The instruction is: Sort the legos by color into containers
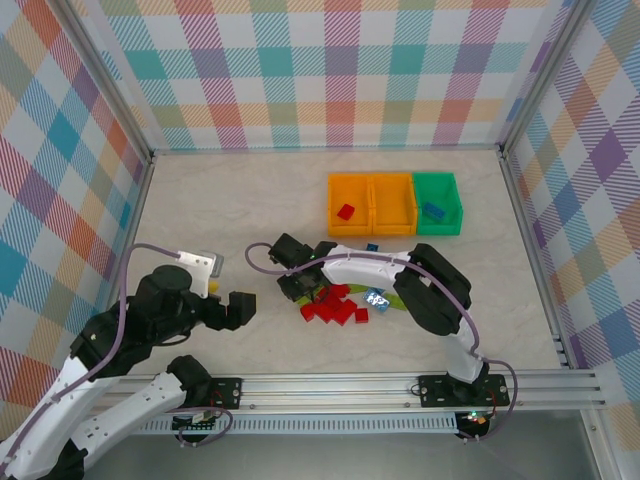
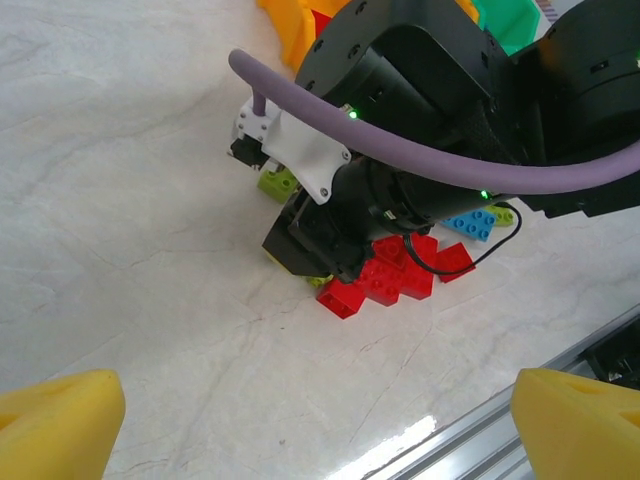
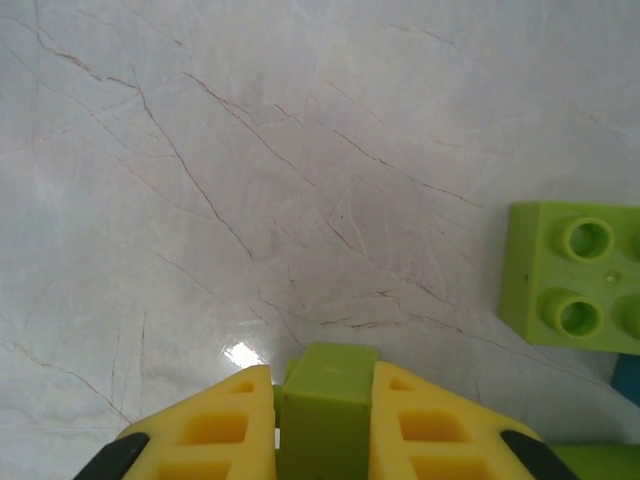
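The orange bin next to the green bin is empty. Next, my right gripper releases the lime green brick inside the empty orange bin (image 1: 388, 206).
My right gripper (image 1: 297, 285) hangs low over the left end of the lego pile, shut on a lime green brick (image 3: 325, 410) clamped between its yellow fingers (image 3: 215, 430). Another lime brick (image 3: 575, 290) lies on the table to its right. Red bricks (image 1: 335, 305) are heaped beside it, with a light blue brick (image 1: 376, 297) at their right. My left gripper (image 1: 240, 308) is open and holds nothing, left of the pile. At the back stand two orange bins (image 1: 333, 205) (image 1: 392, 177) and a green bin (image 1: 458, 205).
A red brick (image 1: 346, 211) lies in the left orange bin and a blue brick (image 1: 433, 210) in the green bin. A small blue brick (image 1: 371, 245) sits just in front of the bins. The metal rail (image 1: 400, 385) runs along the near edge.
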Controlling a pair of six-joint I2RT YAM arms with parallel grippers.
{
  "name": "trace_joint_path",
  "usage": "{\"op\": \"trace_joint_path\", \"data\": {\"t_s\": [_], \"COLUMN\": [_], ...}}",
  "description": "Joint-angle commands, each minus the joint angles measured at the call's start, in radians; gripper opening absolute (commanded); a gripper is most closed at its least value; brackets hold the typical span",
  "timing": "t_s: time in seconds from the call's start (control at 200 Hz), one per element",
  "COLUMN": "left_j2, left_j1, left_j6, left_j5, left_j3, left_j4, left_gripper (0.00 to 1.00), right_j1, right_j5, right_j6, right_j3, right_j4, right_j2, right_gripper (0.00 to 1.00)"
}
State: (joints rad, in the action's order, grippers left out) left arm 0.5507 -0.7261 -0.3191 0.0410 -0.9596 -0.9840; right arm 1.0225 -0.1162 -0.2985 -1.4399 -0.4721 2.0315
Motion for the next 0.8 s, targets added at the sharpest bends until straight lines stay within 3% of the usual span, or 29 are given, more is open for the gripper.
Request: {"op": "trace_joint_path", "data": {"t_s": [0.0,0.22,0.355,0.585,0.795], "left_j2": [-0.031,-0.090,-0.086,-0.040,0.030], "left_j1": [-0.009,-0.010,-0.009,-0.010,-0.010], "left_j6": [0.015,0.026,0.004,-0.080,-0.179], "left_j5": [-0.050,-0.197,-0.236,-0.278,-0.254], "left_j3": [0.020,0.069,0.089,0.143,0.176], "left_j4": [0.066,0.222,0.299,0.490,0.592], "left_gripper": [1.00,1.00,1.00,1.00,1.00], "right_j1": [-0.004,-0.076,-0.174,-0.475,-0.746], "right_j5": [-0.004,0.037,0.046,0.072,0.115], "right_j6": [0.007,-0.008,-0.025,-0.049,-0.104], "right_j3": [0.013,0.104,0.177,0.281,0.249], "right_j4": [0.011,0.117,0.173,0.304,0.402], "right_j2": [-0.080,-0.285,-0.411,-0.536,-0.394], "right_gripper": [0.14,0.13,0.13,0.10,0.10]}}
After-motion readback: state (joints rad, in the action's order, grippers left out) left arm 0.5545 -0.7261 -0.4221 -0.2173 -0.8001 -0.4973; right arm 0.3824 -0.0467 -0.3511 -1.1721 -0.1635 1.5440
